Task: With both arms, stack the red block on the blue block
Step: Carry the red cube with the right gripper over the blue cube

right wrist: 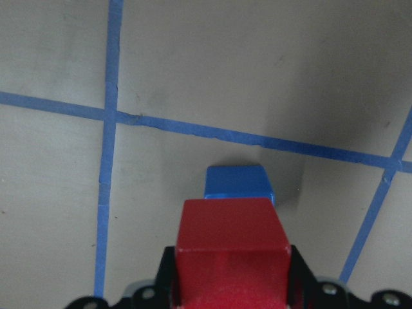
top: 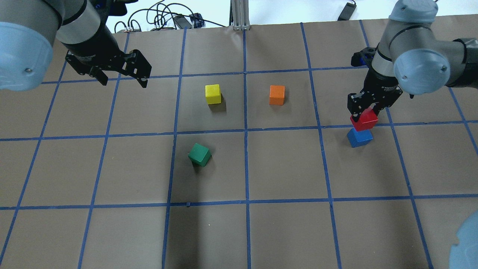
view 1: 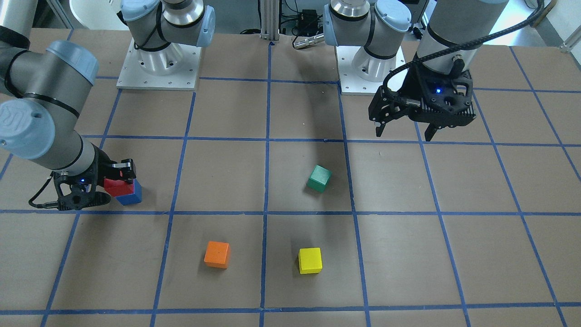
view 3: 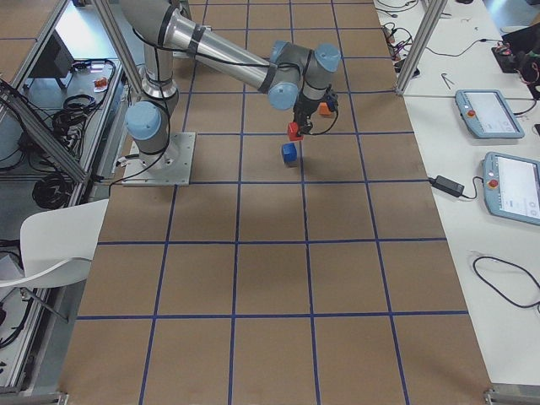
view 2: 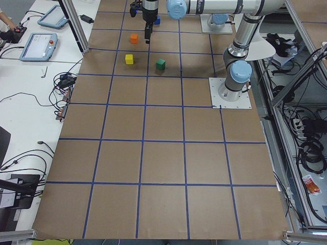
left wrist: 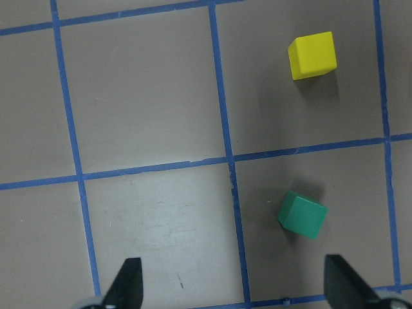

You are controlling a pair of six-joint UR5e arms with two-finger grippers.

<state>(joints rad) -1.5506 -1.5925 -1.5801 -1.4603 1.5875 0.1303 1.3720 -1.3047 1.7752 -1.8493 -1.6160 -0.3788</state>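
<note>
Next, my right gripper lets go of the red block on the top side of the blue block (view 1: 120,186) (right wrist: 239,222), near the blue tape line.
My right gripper (top: 365,114) is shut on the red block (top: 364,120) and holds it in the air. The red block shows between the jaws in the right wrist view (right wrist: 232,248). The blue block (top: 359,137) sits on the table just below and slightly off to the side, partly hidden behind the red block in the right wrist view (right wrist: 238,183). The exterior right view shows a small gap between the red block (view 3: 294,131) and the blue block (view 3: 289,153). My left gripper (top: 121,78) is open and empty, hovering far away over the table's other side.
A green cube (top: 199,154) lies tilted near the middle. A yellow cube (top: 213,93) and an orange cube (top: 277,95) sit farther out. The arm base plates (view 1: 159,68) stand at the robot's edge of the table.
</note>
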